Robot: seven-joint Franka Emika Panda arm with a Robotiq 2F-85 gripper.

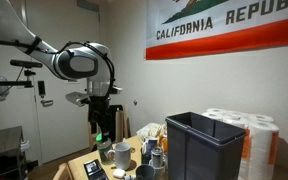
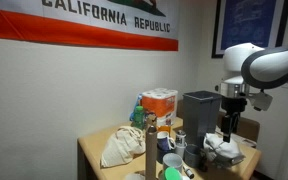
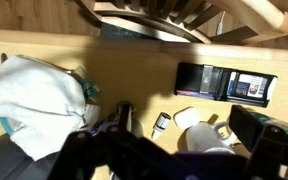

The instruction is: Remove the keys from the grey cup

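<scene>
I should close my gripper on the keys at the dark grey cup's opening (image 1: 145, 168) (image 3: 124, 117), between the pale grey cup and the white crumpled bag.
In the wrist view a pale grey cup (image 3: 209, 135) with a handle stands on the wooden table, below and between my gripper's two dark fingers. My gripper (image 3: 184, 122) is open and empty, held above the cup. In both exterior views the gripper (image 1: 100, 112) (image 2: 227, 126) hangs over the table, well above the cup (image 1: 121, 153) (image 2: 221, 146). I cannot make out the keys in any view.
A white crumpled bag (image 3: 34, 90) (image 2: 122, 146) lies beside the cup. A black wallet holding cards (image 3: 227, 82), a small cylinder (image 3: 161, 122) and a white lid (image 3: 187, 117) lie close by. A tall dark bin (image 1: 204, 145) (image 2: 198, 110), paper rolls (image 1: 254, 135) and other cups (image 1: 149, 155) crowd the table.
</scene>
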